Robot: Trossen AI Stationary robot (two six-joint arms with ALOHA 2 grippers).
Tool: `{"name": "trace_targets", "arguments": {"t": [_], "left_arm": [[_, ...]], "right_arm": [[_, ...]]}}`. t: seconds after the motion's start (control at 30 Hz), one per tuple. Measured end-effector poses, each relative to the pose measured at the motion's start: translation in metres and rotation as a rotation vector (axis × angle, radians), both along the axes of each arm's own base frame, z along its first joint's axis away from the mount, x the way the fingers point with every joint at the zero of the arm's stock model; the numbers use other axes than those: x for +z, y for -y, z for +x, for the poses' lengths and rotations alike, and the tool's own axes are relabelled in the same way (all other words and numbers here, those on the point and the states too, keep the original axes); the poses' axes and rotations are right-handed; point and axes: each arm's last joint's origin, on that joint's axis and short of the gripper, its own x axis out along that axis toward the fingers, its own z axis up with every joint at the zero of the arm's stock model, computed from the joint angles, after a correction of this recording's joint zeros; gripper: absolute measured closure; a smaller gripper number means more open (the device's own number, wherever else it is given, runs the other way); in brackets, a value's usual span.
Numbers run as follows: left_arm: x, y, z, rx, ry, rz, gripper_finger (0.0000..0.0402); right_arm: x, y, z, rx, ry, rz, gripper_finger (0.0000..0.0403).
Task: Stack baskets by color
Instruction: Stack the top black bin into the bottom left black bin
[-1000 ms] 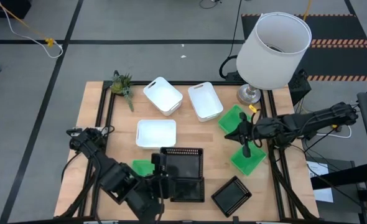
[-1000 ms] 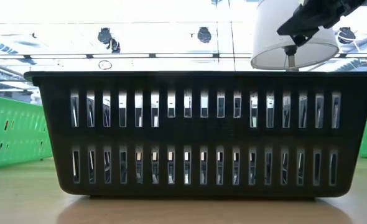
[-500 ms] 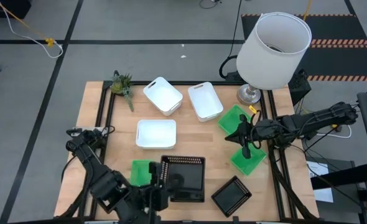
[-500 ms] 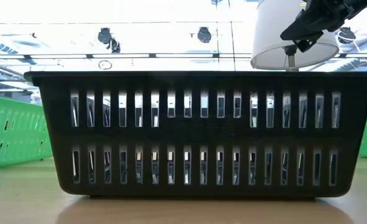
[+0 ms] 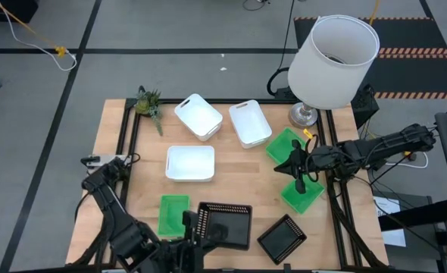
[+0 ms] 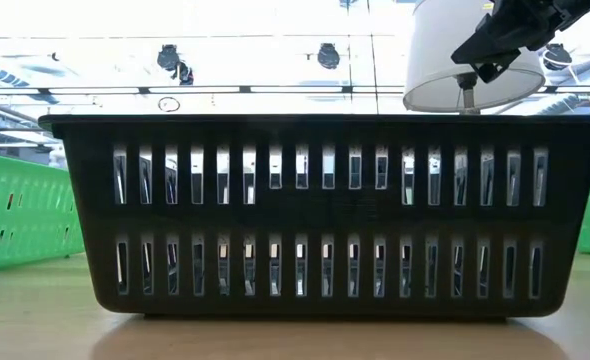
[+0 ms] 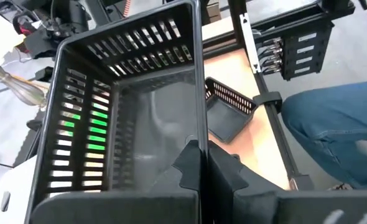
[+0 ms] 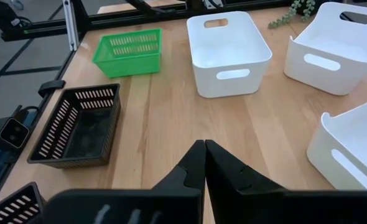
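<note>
Next, I release the black basket in my left gripper inside the other black basket (image 5: 229, 227) that stands straight below it.
My left gripper (image 5: 193, 225), near the table's front edge, is shut on a black basket (image 5: 225, 225) that it holds in the air. Straight below stands a second black basket (image 6: 315, 215), almost hidden in the high view. A third black basket (image 5: 282, 237) lies to the right. One green basket (image 5: 173, 214) sits left of the held one, and two green baskets (image 5: 301, 195) are at the right. Above those hangs my right gripper (image 5: 298, 180), shut and holding nothing. Three white baskets (image 5: 190, 162) stand farther back. My left gripper pinches the top edge of one slotted wall (image 7: 199, 140) of the black basket, at the end nearest the wrist, one finger inside and one outside. The fingers come from the table's left, slanting down, and lie along that wall. The basket is lifted clear and tilted.
A large white lamp (image 5: 333, 61) stands at the far right corner and a small plant sprig (image 5: 148, 102) at the far left. A person's leg in jeans (image 7: 333, 130) shows beyond the table's front right. Bare wood lies mid-table, between the white baskets and the black ones.
My left gripper has carried the black basket toward the table's near edge, until it hangs over the second black basket. The basket has stayed lifted and tilted. The left green basket, half covered by the arm before, now shows whole.
</note>
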Motion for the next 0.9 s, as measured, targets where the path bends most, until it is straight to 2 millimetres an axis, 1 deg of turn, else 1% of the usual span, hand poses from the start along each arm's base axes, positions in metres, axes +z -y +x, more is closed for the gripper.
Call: {"name": "trace_targets", "arguments": {"t": [0.1,0.27,0.43,0.6,0.77,0.9], "left_arm": [[-0.007,0.004,0.004,0.004,-0.006,0.005,0.0386],[-0.018,0.01,0.008,0.016,-0.021,0.006,0.0396],[-0.036,0.017,0.017,0.047,-0.041,0.0,0.0385],[-0.052,0.023,0.025,0.061,-0.063,0.0,0.0395],[-0.069,0.028,0.033,0.097,-0.079,-0.015,0.0382],[-0.081,0.03,0.039,0.109,-0.098,-0.012,0.0388]], "right_arm": [[0.0,0.0,0.0,0.001,0.0,-0.003,0.0401],[0.0,0.0,0.0,0.001,0.0,-0.003,0.0401],[0.0,0.0,0.0,0.001,0.0,-0.004,0.0401],[0.0,0.0,0.0,0.001,0.0,-0.004,0.0401],[0.0,0.0,0.0,0.001,0.0,-0.004,0.0401],[0.0,0.0,0.0,0.001,0.0,-0.004,0.0401]]}}
